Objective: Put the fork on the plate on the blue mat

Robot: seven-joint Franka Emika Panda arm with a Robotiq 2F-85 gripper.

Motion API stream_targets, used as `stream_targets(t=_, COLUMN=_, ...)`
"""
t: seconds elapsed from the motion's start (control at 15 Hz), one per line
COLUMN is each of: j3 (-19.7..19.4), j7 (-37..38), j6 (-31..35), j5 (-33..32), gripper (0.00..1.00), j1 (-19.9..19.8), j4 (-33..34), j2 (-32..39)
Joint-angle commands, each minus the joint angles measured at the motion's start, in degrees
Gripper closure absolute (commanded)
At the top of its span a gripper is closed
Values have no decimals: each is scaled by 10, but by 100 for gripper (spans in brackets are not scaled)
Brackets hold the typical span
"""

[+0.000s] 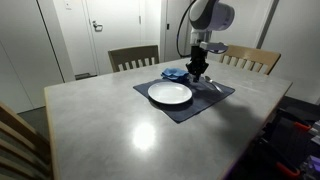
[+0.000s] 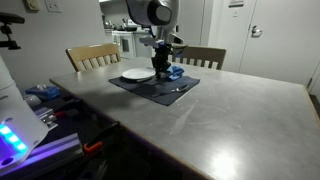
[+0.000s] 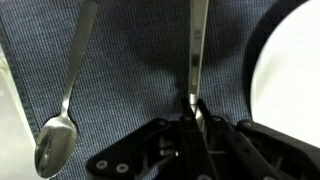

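Observation:
Next, I let go of the silver fork on the blue mat [image 1: 208, 92] [image 3: 140, 65] between the white plate and the silver spoon.
In the wrist view my gripper [image 3: 193, 108] is shut on the handle of a silver fork [image 3: 197, 45] that runs up the frame over the blue mat [image 3: 130, 70]. The white plate [image 3: 290, 80] lies at the right edge, beside the fork. In both exterior views the gripper [image 1: 199, 72] [image 2: 161, 70] is low over the mat [image 1: 200, 103] [image 2: 165, 90], just beyond the plate [image 1: 170, 93] [image 2: 137, 74]. The fork's tines are out of view.
A silver spoon [image 3: 65, 110] lies on the mat to the left of the fork. A crumpled blue cloth [image 1: 175, 72] sits at the mat's far edge. Wooden chairs [image 1: 133, 57] [image 1: 250, 60] stand behind the grey table [image 1: 110, 130].

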Motion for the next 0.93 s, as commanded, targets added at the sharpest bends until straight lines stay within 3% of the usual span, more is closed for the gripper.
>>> stream_targets(t=0.0, j3=2, j7=25, j6=-3, j5=46, gripper=98, j1=-15, j4=-1, j2=4)
stream_targets(t=0.87, j3=-8, j7=19, j6=11, j5=67, gripper=98, j1=-41, j4=32, j2=65)
